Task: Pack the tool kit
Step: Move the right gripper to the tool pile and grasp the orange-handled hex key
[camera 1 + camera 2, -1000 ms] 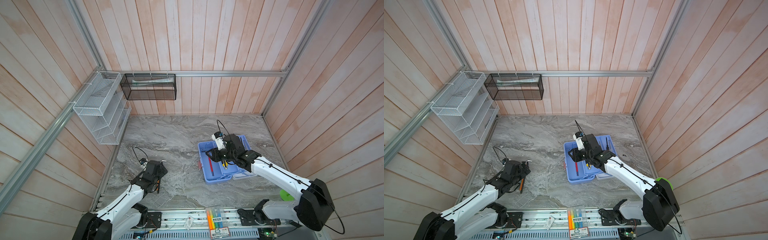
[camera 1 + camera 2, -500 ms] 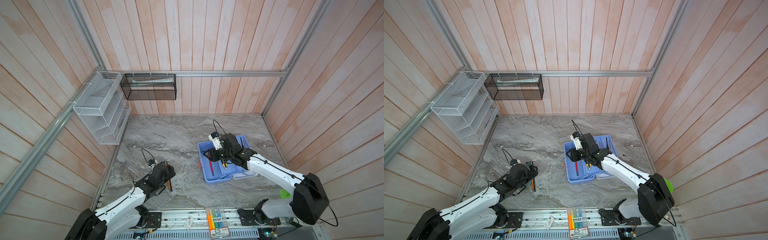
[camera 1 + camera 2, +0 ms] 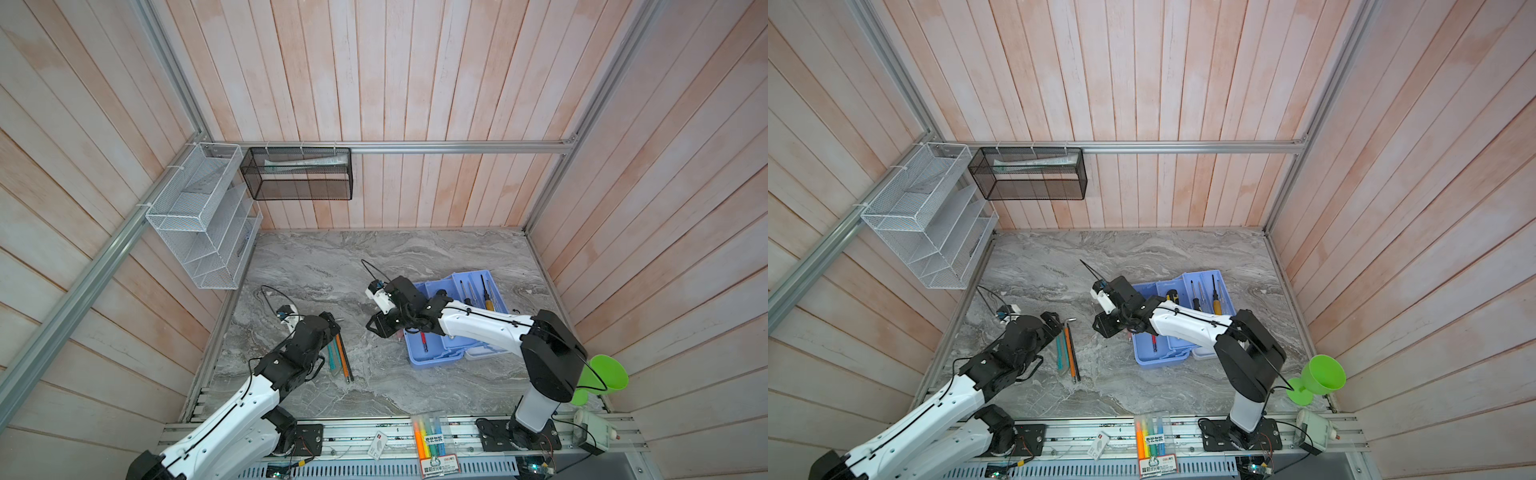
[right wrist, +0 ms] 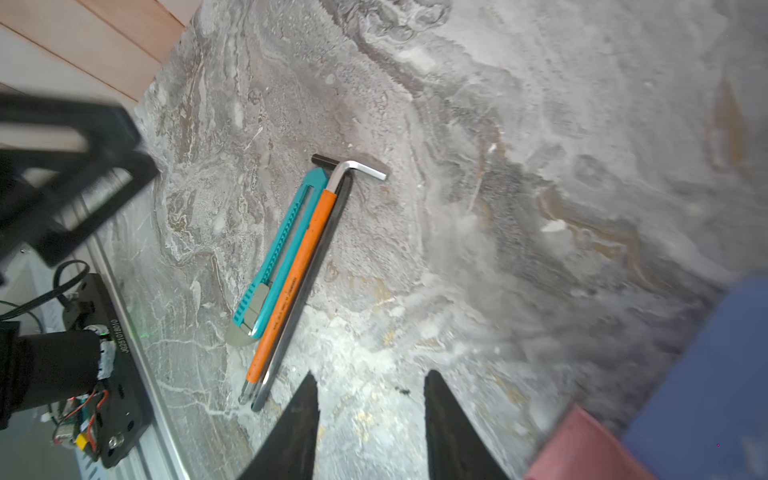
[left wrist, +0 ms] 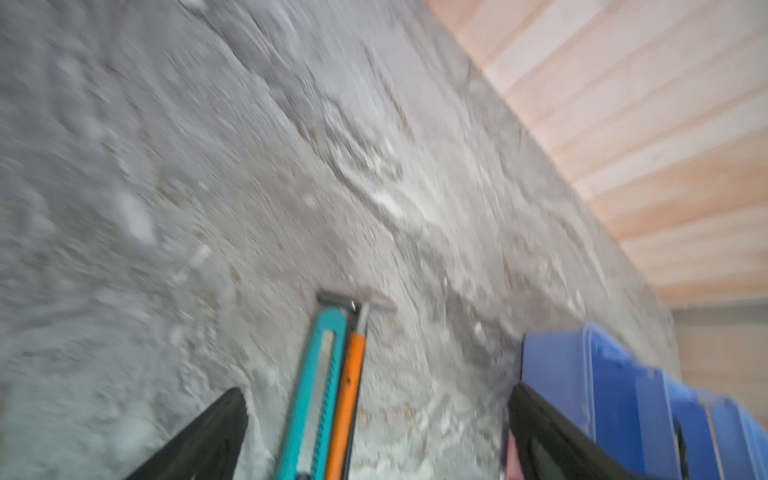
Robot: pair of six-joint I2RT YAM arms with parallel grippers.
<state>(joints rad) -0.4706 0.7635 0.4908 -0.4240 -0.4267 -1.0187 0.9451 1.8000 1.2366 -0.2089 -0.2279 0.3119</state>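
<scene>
The robot's right gripper should next move to the middle of the orange sleeve (image 3: pixel 342 351) (image 4: pixel 299 267) on the orange-sleeved hex key and close there.
The tool kit's light blue case (image 3: pixel 432 353) (image 3: pixel 1158 357) lies open on the right of the marble table, with screwdrivers in its back tray (image 3: pixel 478 286) and a red-handled tool (image 3: pixel 424 340) in the base. A teal utility knife (image 3: pixel 332 353) (image 5: pixel 320 374) (image 4: pixel 278 249) and an orange-sleeved hex key (image 3: pixel 343 353) (image 5: pixel 349 395) (image 4: pixel 295 278) lie side by side on the table. My left gripper (image 3: pixel 332 328) (image 5: pixel 374 415) is wide open over their far ends. My right gripper (image 3: pixel 376 328) (image 4: pixel 371 374) hangs just left of the case, jaws partly apart and empty.
A black hex key lies against the orange one. A white wire rack (image 3: pixel 203 220) and a black mesh basket (image 3: pixel 297 174) hang on the walls. A highlighter pack (image 3: pixel 430 436) and a green goblet (image 3: pixel 602 378) sit at the front rail.
My left gripper, open throughout, has moved right, and the knife and hex keys have shifted right with it. My right gripper has come out of the case to its left edge.
</scene>
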